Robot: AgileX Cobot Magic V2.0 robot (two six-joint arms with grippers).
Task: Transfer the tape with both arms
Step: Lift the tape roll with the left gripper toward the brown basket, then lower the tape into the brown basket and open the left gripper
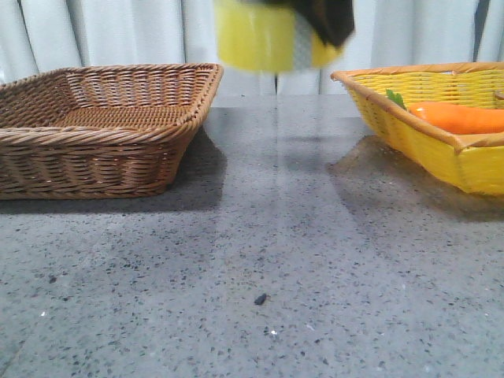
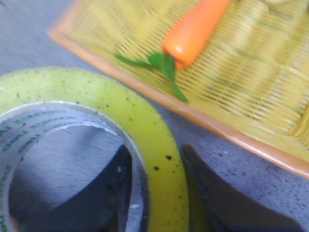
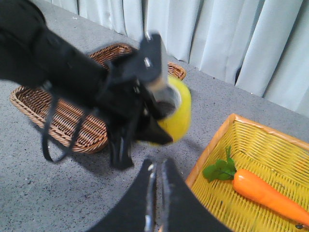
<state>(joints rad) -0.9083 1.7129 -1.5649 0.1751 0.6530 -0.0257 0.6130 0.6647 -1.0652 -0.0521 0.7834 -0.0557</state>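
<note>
My left gripper will let go of the yellow tape inside the brown wicker basket [image 1: 103, 113], at a spot just behind the front rim of the basket.
The yellow tape [image 1: 264, 39] hangs high over the table's middle, held by my left gripper [image 1: 327, 20], whose dark fingers clamp its wall. In the left wrist view one finger [image 2: 108, 193] is inside the white core and the other [image 2: 227, 198] is outside the yellow ring [image 2: 154, 145]. In the right wrist view the left arm [image 3: 72, 72] holds the tape [image 3: 178, 116] above the table between the baskets. My right gripper [image 3: 157, 166] is shut and empty, well away from the tape.
A brown wicker basket [image 1: 102, 130] stands at the left. A yellow basket [image 1: 441, 150] at the right holds an orange carrot [image 1: 461, 118] with green leaves. The grey speckled table [image 1: 260, 268] lies between them.
</note>
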